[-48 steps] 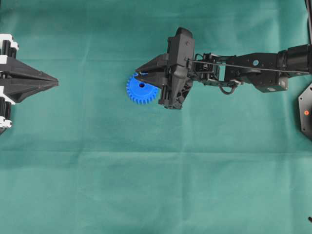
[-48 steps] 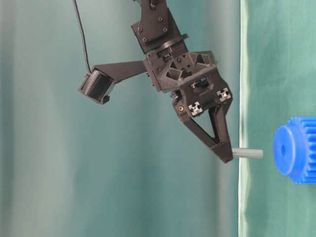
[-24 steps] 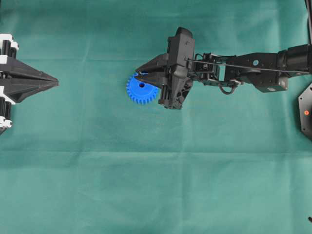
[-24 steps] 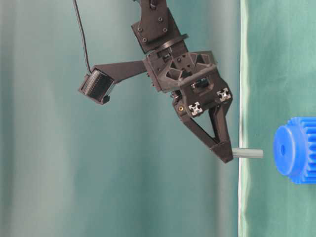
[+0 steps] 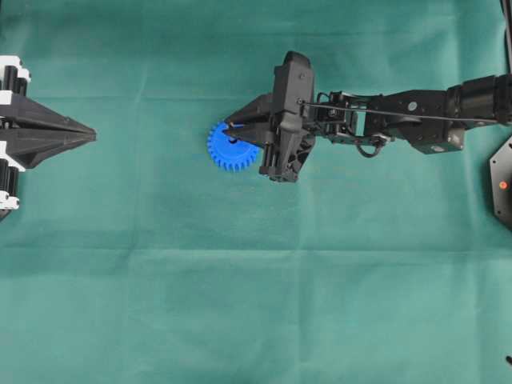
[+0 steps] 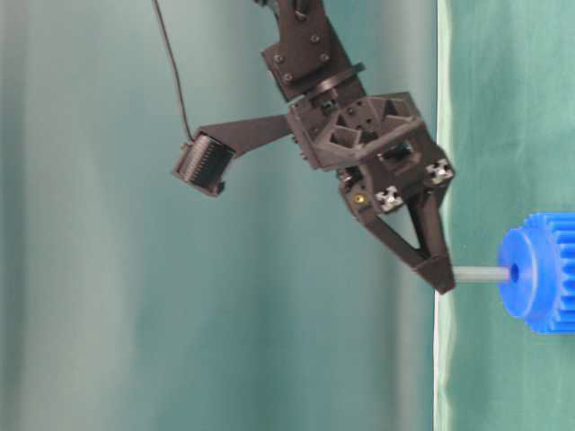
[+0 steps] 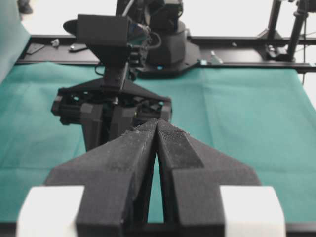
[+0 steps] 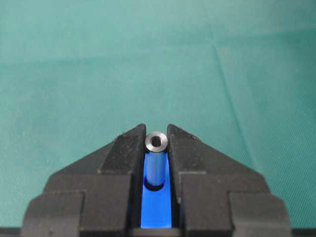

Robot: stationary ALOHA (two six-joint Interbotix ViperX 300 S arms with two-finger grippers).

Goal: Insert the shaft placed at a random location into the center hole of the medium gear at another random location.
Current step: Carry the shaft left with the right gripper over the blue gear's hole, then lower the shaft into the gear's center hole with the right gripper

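My right gripper is to put the shaft deep in the center hole of the medium gear's blue hub (image 5: 233, 138) (image 8: 154, 186). It will let go once the shaft stands there. The shaft's far end now meets that hole.
My right gripper (image 6: 443, 280) is shut on the shaft (image 6: 478, 274), a short silver-grey pin that points straight at the medium gear (image 6: 543, 280). The pin's far end meets the center hole (image 6: 515, 272) on the blue hub; how deep it sits I cannot tell. From the right wrist, the shaft (image 8: 156, 143) stands between the fingertips with the blue gear (image 8: 157, 210) right below. In the overhead view the right gripper (image 5: 230, 133) covers the gear (image 5: 223, 155) middle. My left gripper (image 5: 90, 136) rests shut and empty at the far left, also seen at its own wrist (image 7: 157, 123).
Green cloth (image 5: 256, 304) covers the whole table. The right arm (image 5: 400, 116) reaches in from the right edge. A black mount (image 5: 502, 182) sits at the right border. The left wrist view shows the right arm's body (image 7: 118, 98) straight ahead.
My right gripper has moved towards the gear with the shaft. The gap between the shaft's tip and the hub has closed. The left arm has not moved.
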